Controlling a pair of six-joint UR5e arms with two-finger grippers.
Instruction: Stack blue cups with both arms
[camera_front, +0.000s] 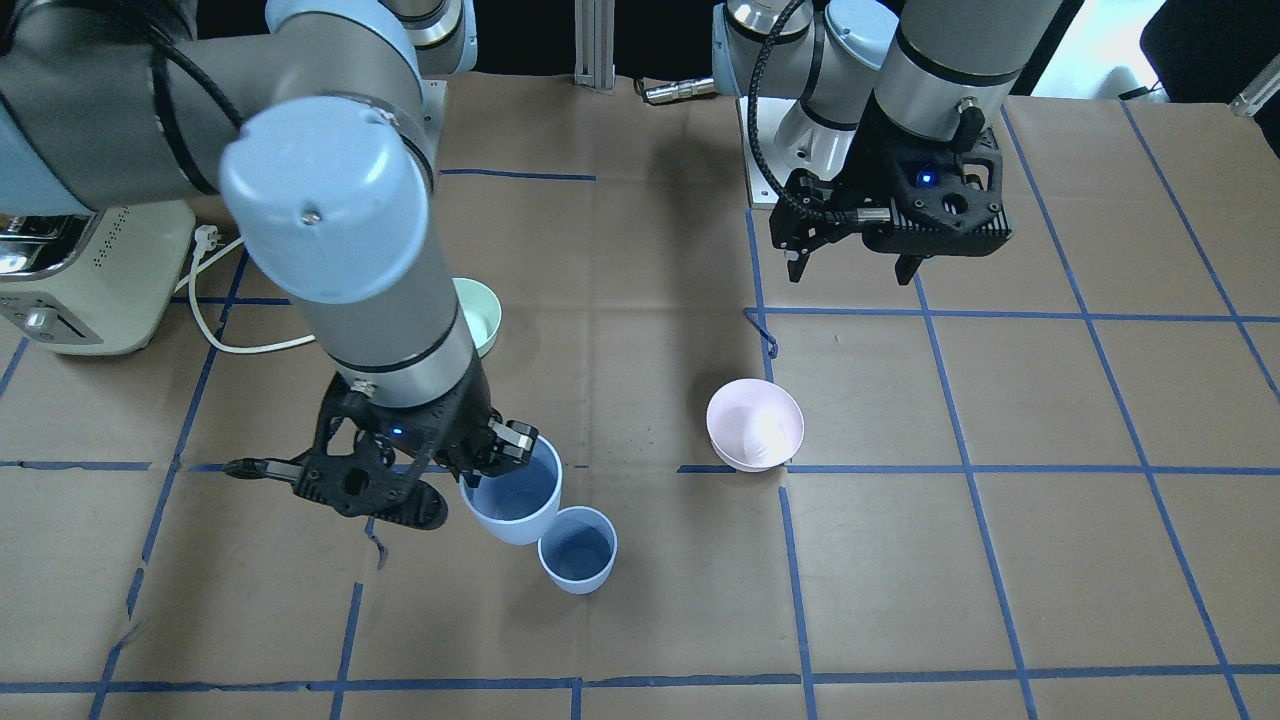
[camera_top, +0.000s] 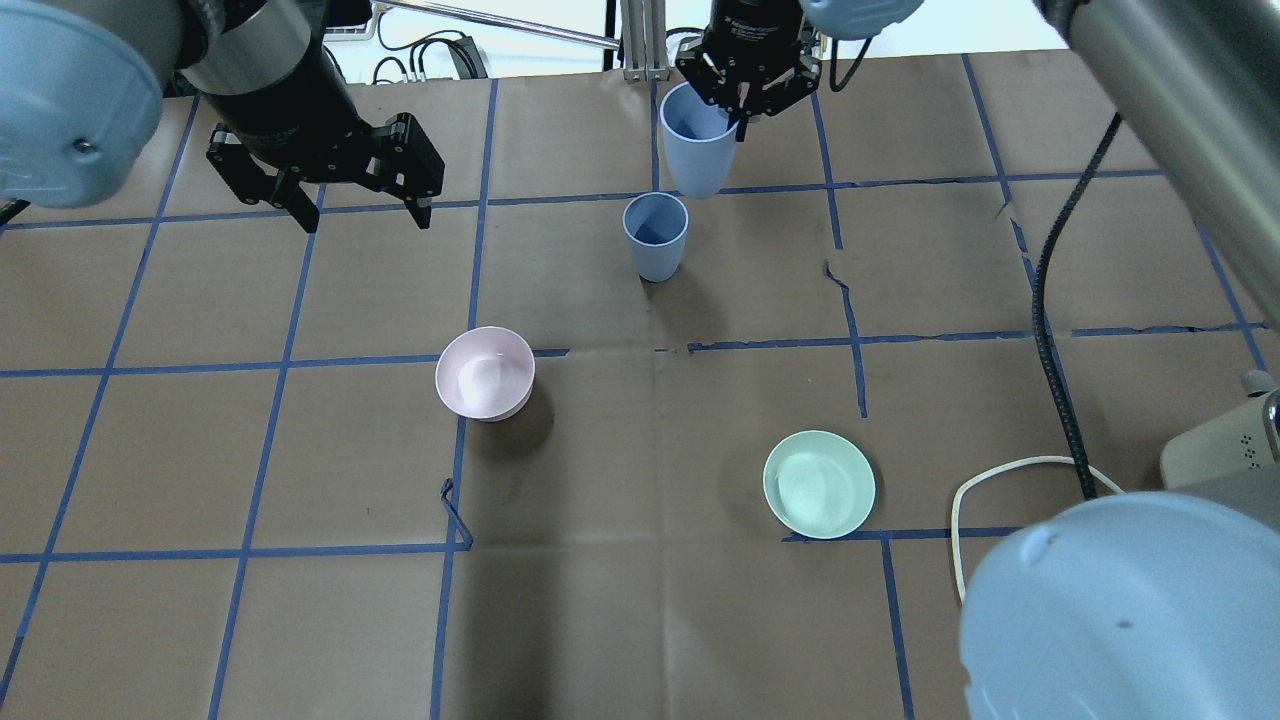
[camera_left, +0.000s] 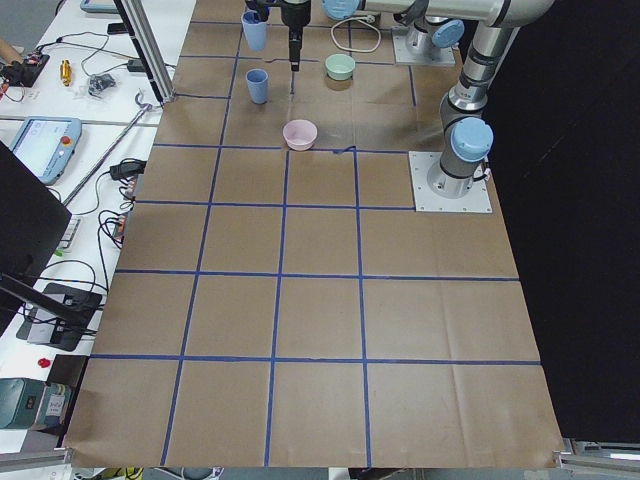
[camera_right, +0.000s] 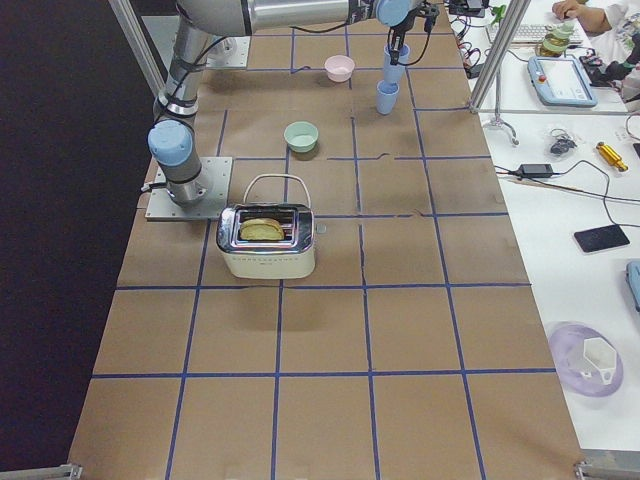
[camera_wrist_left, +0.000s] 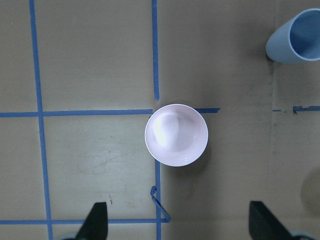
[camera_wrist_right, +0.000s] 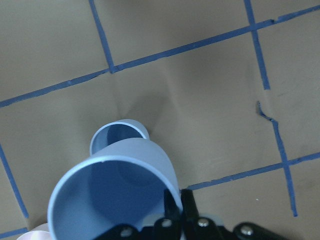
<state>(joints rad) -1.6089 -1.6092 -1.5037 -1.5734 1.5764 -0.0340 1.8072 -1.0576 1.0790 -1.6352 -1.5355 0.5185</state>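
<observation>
My right gripper is holding a blue cup and will let go of it inside the blue cup standing on the brown paper (camera_front: 579, 541) (camera_wrist_right: 116, 134).
My right gripper (camera_top: 738, 112) is shut on the rim of one blue cup (camera_top: 695, 140), one finger inside and one outside, and holds it upright above the table. The other blue cup (camera_top: 655, 235) stands upright on the brown paper just beside and below it. In the front view the held cup (camera_front: 512, 495) nearly touches the standing cup (camera_front: 578, 548). In the right wrist view the held cup (camera_wrist_right: 115, 195) covers part of the standing cup (camera_wrist_right: 120, 136). My left gripper (camera_top: 360, 212) is open and empty, hovering apart at the table's left, above the pink bowl (camera_wrist_left: 176, 135).
A pale pink bowl (camera_top: 485, 372) sits left of centre. A mint-green bowl (camera_top: 819, 484) sits right of centre, near the robot. A cream toaster (camera_front: 80, 280) and its white cable (camera_top: 1000, 480) lie at the robot's right. Blue tape lines cross the paper.
</observation>
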